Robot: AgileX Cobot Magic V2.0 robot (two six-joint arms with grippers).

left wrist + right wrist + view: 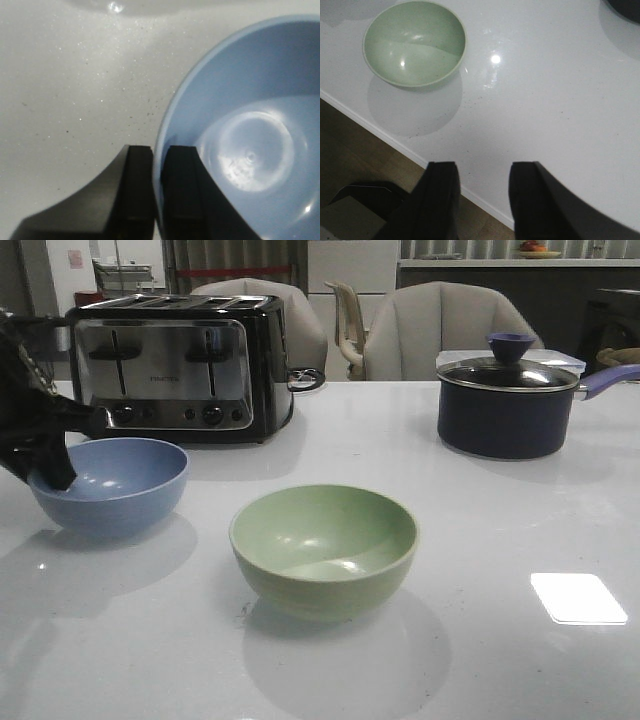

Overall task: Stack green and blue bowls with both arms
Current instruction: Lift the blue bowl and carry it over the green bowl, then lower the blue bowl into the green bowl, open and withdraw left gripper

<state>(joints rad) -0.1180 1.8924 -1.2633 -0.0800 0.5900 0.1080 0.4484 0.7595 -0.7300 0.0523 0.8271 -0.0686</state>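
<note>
Next, my left gripper releases the blue bowl inside the empty green bowl (320,515) at the middle of the table.
The blue bowl (110,485) sits on the white table at the left, in front of the toaster. My left gripper (50,472) is shut on its left rim, one finger inside and one outside; the left wrist view shows the rim (158,150) pinched between the fingers (137,165). The green bowl (323,548) stands upright and empty at the table's middle, apart from the blue one. It also shows in the right wrist view (414,42). My right gripper (481,170) is open and empty above the table's front edge, well away from the green bowl. It is out of the front view.
A black and chrome toaster (175,365) stands behind the blue bowl. A dark navy lidded saucepan (510,400) stands at the back right, handle pointing right. Chairs stand behind the table. The table's front edge (395,137) runs under the right gripper.
</note>
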